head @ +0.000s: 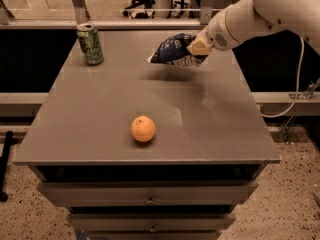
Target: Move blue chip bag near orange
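Note:
The robot's gripper needs to release the blue chip bag on the table [176, 105] just behind the orange, toward the side of the robot's arm.
The blue chip bag [172, 50] is a crinkled navy foil bag with white markings. It hangs in the air above the far middle of the grey table [100, 109], casting a shadow below it. My gripper [196, 48] comes in from the right on a white arm and is shut on the bag's right end. The orange [143, 128] lies on the table near the front edge, well in front of the bag and a little to its left.
A green drink can [90, 44] stands upright at the table's far left corner. The table has drawers under its front edge. A railing runs behind the table, and a cable hangs at the right.

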Robot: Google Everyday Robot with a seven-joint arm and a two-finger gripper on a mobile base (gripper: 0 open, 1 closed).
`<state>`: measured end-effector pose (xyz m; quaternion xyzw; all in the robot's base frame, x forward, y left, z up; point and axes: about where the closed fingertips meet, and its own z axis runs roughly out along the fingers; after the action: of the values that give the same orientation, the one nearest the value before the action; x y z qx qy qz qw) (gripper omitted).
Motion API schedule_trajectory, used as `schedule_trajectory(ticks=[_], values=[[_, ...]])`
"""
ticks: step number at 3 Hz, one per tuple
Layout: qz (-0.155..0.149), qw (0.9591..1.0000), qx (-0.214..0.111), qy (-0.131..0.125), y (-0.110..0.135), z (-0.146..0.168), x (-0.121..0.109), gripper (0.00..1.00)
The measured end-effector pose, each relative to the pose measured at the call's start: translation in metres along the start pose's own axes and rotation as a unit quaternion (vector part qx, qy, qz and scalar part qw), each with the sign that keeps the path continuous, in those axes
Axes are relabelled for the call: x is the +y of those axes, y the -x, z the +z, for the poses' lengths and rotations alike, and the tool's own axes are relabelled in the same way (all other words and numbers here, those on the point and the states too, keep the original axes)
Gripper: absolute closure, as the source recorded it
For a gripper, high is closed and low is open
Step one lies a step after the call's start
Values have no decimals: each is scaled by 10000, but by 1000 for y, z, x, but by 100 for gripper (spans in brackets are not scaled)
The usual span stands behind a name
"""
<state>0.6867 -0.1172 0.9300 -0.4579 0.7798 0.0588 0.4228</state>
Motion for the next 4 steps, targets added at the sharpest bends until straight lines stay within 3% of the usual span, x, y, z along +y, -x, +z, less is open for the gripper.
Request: schedule_trajectory(ticks=[1, 2, 3, 4], values=[[-136, 9994, 134, 279, -1, -35, 53, 100], [-145, 9987, 216, 442, -4, -60, 87, 100], [42, 9979, 386, 516, -27, -79, 115, 100], [191, 9965, 488, 650, -43, -80, 133, 100]])
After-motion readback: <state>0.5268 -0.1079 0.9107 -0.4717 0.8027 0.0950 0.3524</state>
